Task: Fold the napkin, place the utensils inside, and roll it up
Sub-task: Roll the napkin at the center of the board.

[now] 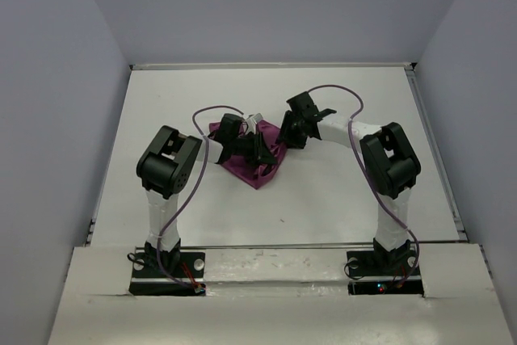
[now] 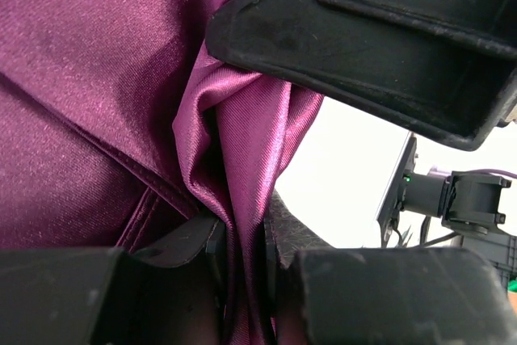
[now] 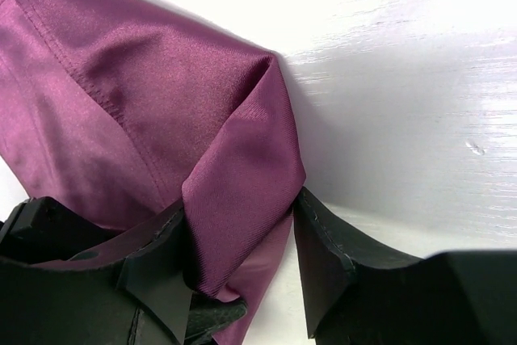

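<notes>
The napkin's flap has its wide part between the fingers of my right gripper, so next both my grippers should slide the napkin to the right, and only then will my right gripper open and pinch the flap's end [image 3: 212,280] beside my left gripper.
The plum-purple napkin [image 1: 257,174] lies bunched mid-table under both grippers. My left gripper [image 1: 260,151] is over its middle. In the left wrist view this gripper [image 2: 242,236] is shut on a raised fold of the napkin [image 2: 97,78]. My right gripper [image 1: 287,132] is at the napkin's far right edge. In the right wrist view its jaws [image 3: 241,204] stand open around a folded corner of the napkin [image 3: 121,86], and the cloth touches the left finger [image 3: 153,256]. The utensils do not show clearly. A pale grey bit [image 1: 257,121] sits at the napkin's far edge.
The white table [image 1: 347,199] is bounded by a raised rim and grey walls at the back and sides. Purple cables [image 1: 355,111] loop over both arms. The right gripper's black body [image 2: 363,38] sits close beside the left gripper.
</notes>
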`<state>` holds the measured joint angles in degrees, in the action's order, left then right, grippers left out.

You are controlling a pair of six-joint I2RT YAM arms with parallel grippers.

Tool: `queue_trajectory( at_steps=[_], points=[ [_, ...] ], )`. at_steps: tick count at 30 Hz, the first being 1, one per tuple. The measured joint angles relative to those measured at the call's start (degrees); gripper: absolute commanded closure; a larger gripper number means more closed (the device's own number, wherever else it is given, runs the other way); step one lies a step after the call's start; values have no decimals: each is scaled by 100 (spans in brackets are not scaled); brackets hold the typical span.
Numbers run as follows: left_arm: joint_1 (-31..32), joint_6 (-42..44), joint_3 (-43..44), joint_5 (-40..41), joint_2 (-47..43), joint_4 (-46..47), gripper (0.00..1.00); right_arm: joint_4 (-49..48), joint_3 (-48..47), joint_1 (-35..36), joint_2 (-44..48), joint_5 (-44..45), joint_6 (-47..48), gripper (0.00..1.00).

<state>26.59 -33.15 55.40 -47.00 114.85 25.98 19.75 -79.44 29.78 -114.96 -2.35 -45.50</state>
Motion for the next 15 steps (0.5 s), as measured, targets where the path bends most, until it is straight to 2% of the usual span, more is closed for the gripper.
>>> queue_trajectory(
  at_steps=[1, 8, 12, 15],
  points=[
    [4, -2, 15, -17, 15, 0, 100, -4, 7, 0, 2, 42, -2, 49],
    [140, -50, 350, -144, 271, -7, 100, -20, 199, -4, 151, 503, -81, 71],
    [293, -81, 592, -203, 450, -9, 100, 48, 337, -7, 291, 769, -90, 76],
    [374, -81, 750, -260, 566, -15, 100, 140, 424, -9, 400, 1016, -90, 76]
  ],
)
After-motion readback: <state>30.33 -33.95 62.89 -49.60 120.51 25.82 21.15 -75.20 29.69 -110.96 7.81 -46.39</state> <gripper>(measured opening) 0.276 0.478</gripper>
